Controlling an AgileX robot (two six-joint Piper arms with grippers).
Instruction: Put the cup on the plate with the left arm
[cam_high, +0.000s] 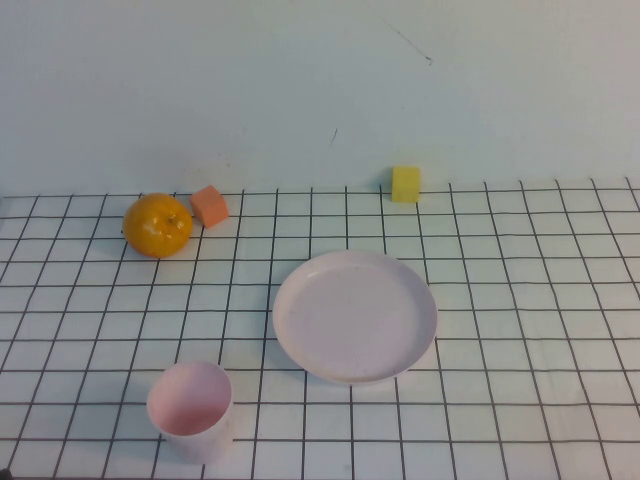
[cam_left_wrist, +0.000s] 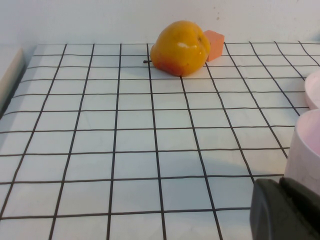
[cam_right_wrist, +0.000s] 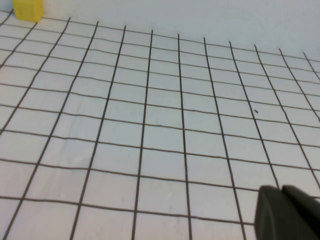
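Note:
My left gripper closes next on the rim (cam_high: 167, 373) (cam_left_wrist: 300, 119) of the pale pink cup, on the side that faces the orange fruit.
The pale pink cup (cam_high: 190, 410) stands upright on the gridded cloth at the front left. The round pale pink plate (cam_high: 355, 315) lies to its right and a little farther back, apart from it. Neither arm shows in the high view. In the left wrist view my left gripper (cam_left_wrist: 281, 192) is shut and empty, low over the cloth, with the cup's wall (cam_left_wrist: 306, 145) just beside it and the plate's rim (cam_left_wrist: 314, 90) beyond. In the right wrist view my right gripper (cam_right_wrist: 282, 196) is shut and empty over bare cloth.
An orange fruit (cam_high: 157, 224) and an orange cube (cam_high: 209, 205) sit at the back left; both show in the left wrist view (cam_left_wrist: 180, 47) (cam_left_wrist: 214, 44). A yellow cube (cam_high: 405, 184) stands at the back, right of centre, also in the right wrist view (cam_right_wrist: 27, 10).

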